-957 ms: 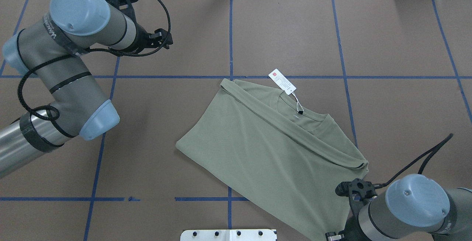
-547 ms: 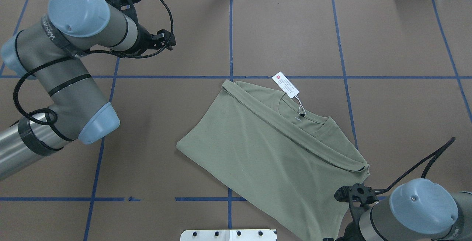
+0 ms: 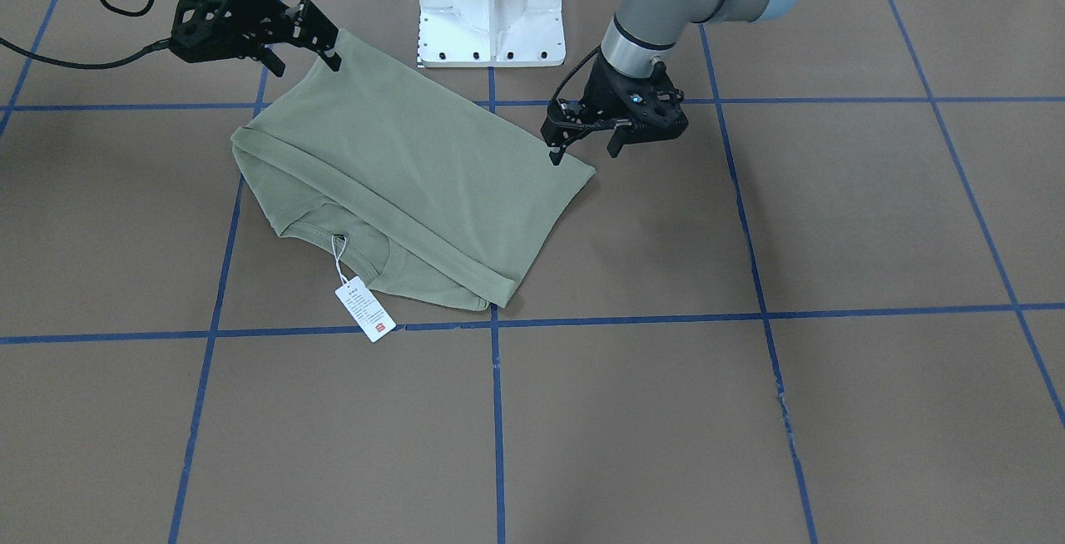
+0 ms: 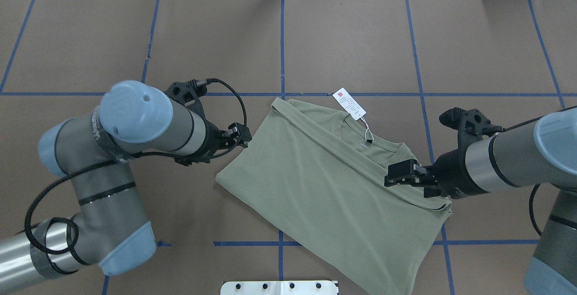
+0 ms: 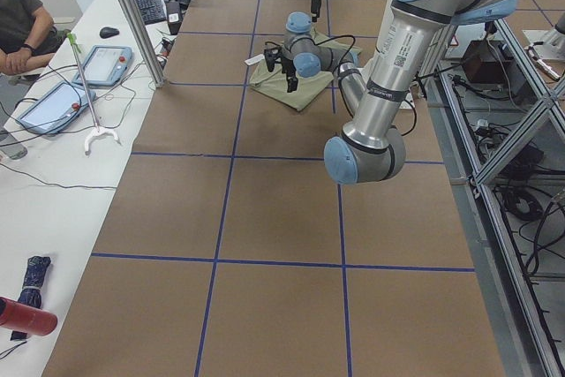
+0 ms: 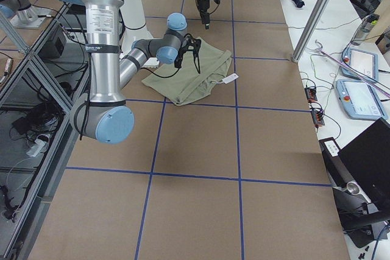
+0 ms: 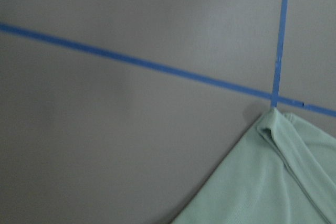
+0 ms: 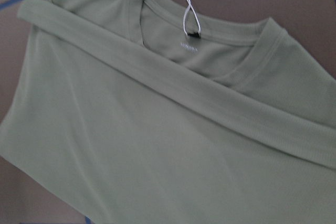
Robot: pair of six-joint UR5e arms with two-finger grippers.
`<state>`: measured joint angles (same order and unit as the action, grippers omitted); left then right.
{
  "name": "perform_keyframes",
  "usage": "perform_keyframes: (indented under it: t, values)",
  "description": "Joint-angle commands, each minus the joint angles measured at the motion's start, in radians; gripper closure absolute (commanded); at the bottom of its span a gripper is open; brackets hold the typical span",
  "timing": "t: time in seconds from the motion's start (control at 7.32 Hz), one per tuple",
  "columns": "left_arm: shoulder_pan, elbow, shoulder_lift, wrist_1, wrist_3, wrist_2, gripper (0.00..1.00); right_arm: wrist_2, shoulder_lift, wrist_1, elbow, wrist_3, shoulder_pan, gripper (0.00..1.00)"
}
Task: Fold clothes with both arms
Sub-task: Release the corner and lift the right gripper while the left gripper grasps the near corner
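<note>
My left gripper should close on the sage-green shirt's corner (image 3: pixel 586 173) at the folded edge opposite the collar, the one farther from my right gripper.
The sage-green shirt (image 4: pixel 329 186) lies partly folded on the brown table, the hem end brought up across the chest and the neck toward the far side. Its white hang tag (image 4: pixel 349 104) rests on the table beyond the collar. My left gripper (image 4: pixel 234 138) is open and hovers by the shirt's left edge; it also shows in the front-facing view (image 3: pixel 584 151). My right gripper (image 4: pixel 405 178) is open and hangs above the shirt's right shoulder; it also shows in the front-facing view (image 3: pixel 304 49). The right wrist view shows the collar and folded-up hem (image 8: pixel 157 93) from above. Neither gripper holds cloth.
The white pedestal base (image 3: pixel 491 3) stands at the table's near edge, just behind the shirt's fold. Blue tape lines (image 4: pixel 281 38) mark a grid on the brown cover. A side bench with tablets (image 5: pixel 53 103) and a seated person lies beyond the far edge.
Both arms have swung in toward the shirt: the left gripper from the far left corner to the shirt's left edge, the right gripper from the near right corner to above the right shoulder.
</note>
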<state>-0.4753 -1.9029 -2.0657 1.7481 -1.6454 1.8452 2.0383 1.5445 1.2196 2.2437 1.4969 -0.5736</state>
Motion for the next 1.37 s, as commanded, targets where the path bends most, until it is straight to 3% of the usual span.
perform_keyframes:
  t: [0.0,0.41,0.96,1.23]
  values:
    - [0.137,0.001,-0.002,-0.002,-0.163,-0.066,0.0,-0.006,-0.04,0.0,-0.009,-0.001,-0.061,0.0]
    - [0.138,0.071,0.001,-0.007,-0.194,-0.142,0.03,-0.009,-0.04,0.0,-0.01,-0.001,-0.074,0.0]
    - [0.096,0.119,0.009,-0.009,-0.194,-0.147,0.06,-0.009,-0.038,0.0,-0.012,-0.001,-0.075,0.0]
    - [0.1,0.127,0.009,-0.009,-0.194,-0.146,0.15,-0.009,-0.038,0.0,-0.015,-0.001,-0.077,0.0]
